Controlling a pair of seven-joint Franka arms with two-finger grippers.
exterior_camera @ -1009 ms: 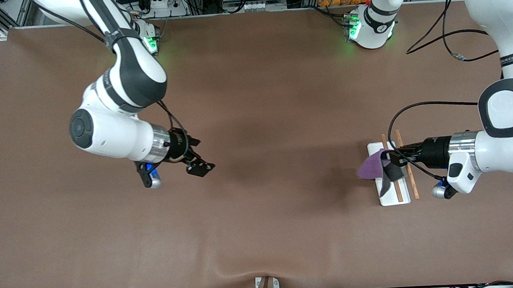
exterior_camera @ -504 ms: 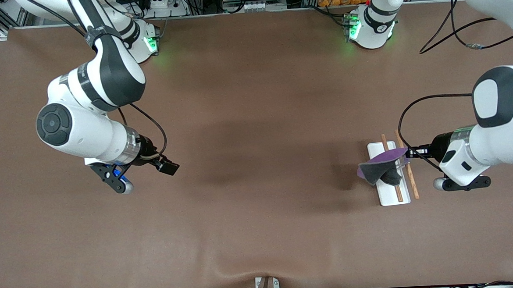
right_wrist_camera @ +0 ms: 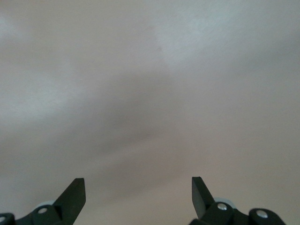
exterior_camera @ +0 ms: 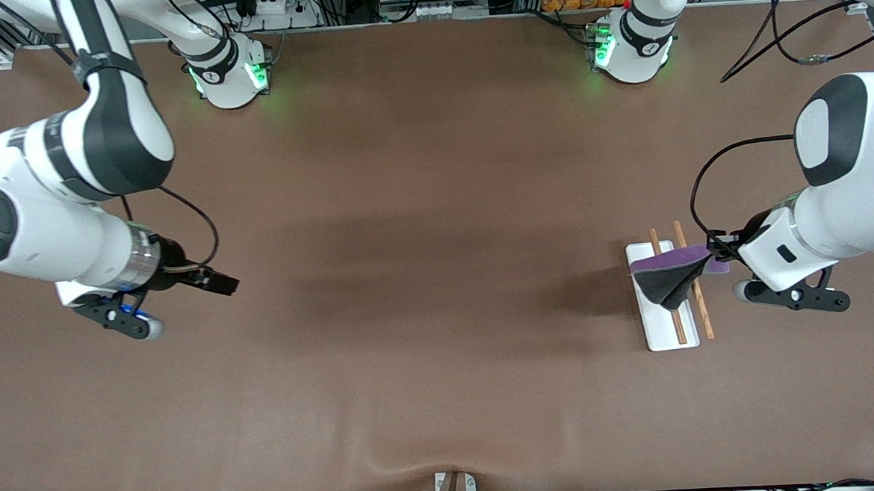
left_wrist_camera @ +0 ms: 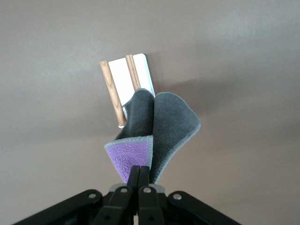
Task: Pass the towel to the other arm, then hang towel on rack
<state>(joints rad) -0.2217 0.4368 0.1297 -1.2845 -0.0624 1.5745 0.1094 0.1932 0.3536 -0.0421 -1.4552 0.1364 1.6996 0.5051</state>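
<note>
The robot's left gripper should next lower the purple towel over the rack's two brown rods (exterior_camera: 677,281) (left_wrist_camera: 127,91); it's too early to release it. The towel still hangs from the gripper, above the rack.
The purple towel (exterior_camera: 670,263) with its grey reverse hangs folded from my left gripper (exterior_camera: 713,255), which is shut on one purple corner. The towel is over the rack (exterior_camera: 664,331), a white base plate with two brown rods (exterior_camera: 704,314), at the left arm's end of the table. In the left wrist view the gripper (left_wrist_camera: 143,174) pinches the towel (left_wrist_camera: 161,129), and the grey fold covers the right rod's near end on the rack (left_wrist_camera: 140,75). I cannot tell if cloth and rods touch. My right gripper (exterior_camera: 218,282) is open and empty over bare table, as its wrist view (right_wrist_camera: 138,187) shows.
The brown table mat (exterior_camera: 437,238) lies flat with a shallow wrinkle near its front edge. Both arm bases (exterior_camera: 230,73) with green lights stand along the edge farthest from the front camera. Black cables (exterior_camera: 779,55) lie near the left arm's base.
My right arm has swung away from the table's middle toward its own end. My left gripper has pulled back toward its end, drawing the towel across the rods; the towel now shows more grey.
</note>
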